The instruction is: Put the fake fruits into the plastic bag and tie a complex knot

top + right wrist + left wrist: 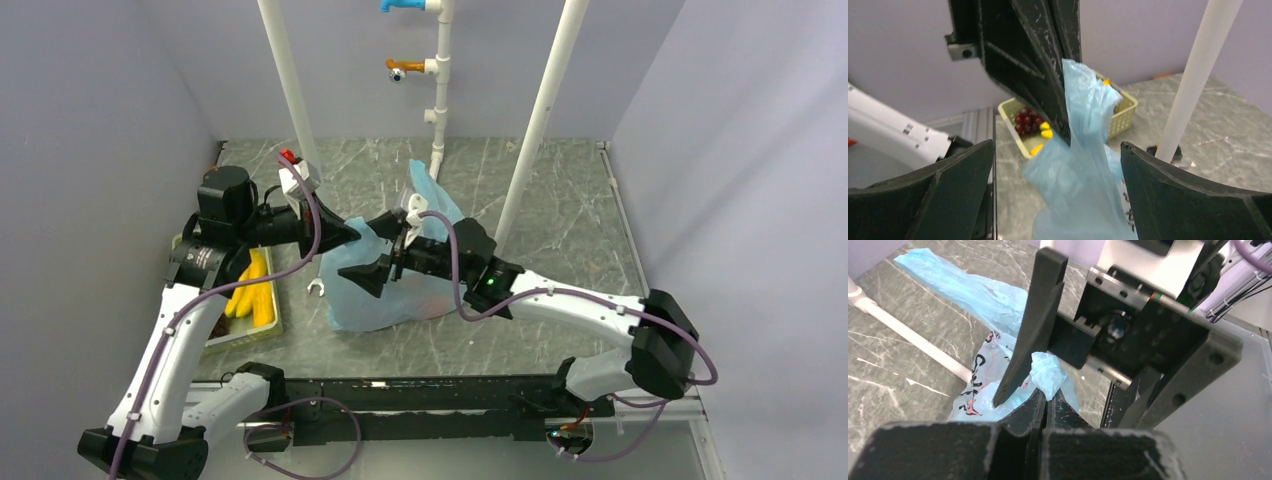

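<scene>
My right gripper needs to hold the strip while my left gripper opens and takes it lower down (pixel 1092 162), because my left gripper pinches the strip only at its tip.
The light-blue plastic bag (pixel 400 295) lies mid-table with one tail (pixel 425 185) sticking up at the back. A faint reddish shape shows through its plastic. My left gripper (pixel 355 235) is shut on a pinch of bag plastic (pixel 1048 371) and holds a strip (pixel 1083 165) up. My right gripper (pixel 1055 200) (pixel 372 252) is open, with a finger on each side of that strip and not touching it. In the top view it sits right beside the left gripper. Yellow bananas (pixel 252 285) and a purple grape bunch (pixel 1025 120) lie in a basket. No knot shows.
A pale yellow-green basket (pixel 1120 107) stands at the table's left edge, by the left arm. White pipe posts (pixel 535 125) rise behind the bag, and one (pixel 913 340) lies close to it. A metal wrench (pixel 316 289) lies on the table by the bag.
</scene>
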Action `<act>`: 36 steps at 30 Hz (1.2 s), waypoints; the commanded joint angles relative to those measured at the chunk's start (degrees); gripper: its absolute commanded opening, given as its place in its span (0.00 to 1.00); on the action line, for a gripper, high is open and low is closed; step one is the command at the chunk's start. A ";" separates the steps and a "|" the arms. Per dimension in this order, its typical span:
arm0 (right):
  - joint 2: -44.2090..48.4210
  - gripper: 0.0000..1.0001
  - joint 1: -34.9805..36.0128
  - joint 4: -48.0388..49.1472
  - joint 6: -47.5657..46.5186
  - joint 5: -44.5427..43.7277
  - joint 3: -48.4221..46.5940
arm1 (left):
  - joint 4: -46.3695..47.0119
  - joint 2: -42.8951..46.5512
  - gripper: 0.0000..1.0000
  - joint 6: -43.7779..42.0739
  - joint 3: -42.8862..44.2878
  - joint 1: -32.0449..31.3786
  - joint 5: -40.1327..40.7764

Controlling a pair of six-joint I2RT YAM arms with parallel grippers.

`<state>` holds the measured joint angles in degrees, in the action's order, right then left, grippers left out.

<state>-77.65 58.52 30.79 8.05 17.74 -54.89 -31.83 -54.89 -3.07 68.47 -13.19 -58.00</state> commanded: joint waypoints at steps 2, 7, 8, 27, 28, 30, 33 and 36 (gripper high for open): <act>-7.32 0.99 1.77 16.46 1.20 -9.98 0.53 | 10.91 1.12 0.00 10.24 -1.48 -1.34 -0.91; -13.59 0.58 2.12 21.86 -1.90 -12.22 0.98 | 14.80 1.67 0.00 14.10 -1.48 -2.25 -3.47; -14.52 0.50 2.12 22.60 -2.35 -11.98 1.85 | 16.38 1.81 0.00 15.58 -1.40 -2.27 -3.68; -15.08 0.00 1.80 22.41 -5.16 -3.55 11.13 | -43.76 -3.01 0.79 -58.12 14.39 8.67 4.18; -14.81 0.00 1.71 22.38 -5.14 -2.97 10.93 | -49.09 -3.11 0.79 -64.73 13.54 9.25 5.15; -14.29 0.00 1.60 22.75 -4.68 -2.41 10.86 | -52.02 -2.00 0.78 -70.79 9.27 9.49 6.40; -13.67 0.00 1.51 22.64 -4.65 -0.99 10.85 | -44.26 -0.73 0.77 -66.93 2.85 9.41 6.15; -13.22 0.00 1.50 22.32 -4.64 0.23 10.81 | -37.78 -2.51 0.72 -61.89 0.84 7.98 5.16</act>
<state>-93.38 60.29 52.21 2.79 14.94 -42.65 -72.34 -55.42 -61.08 71.05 -4.19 -52.27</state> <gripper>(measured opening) 0.009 0.747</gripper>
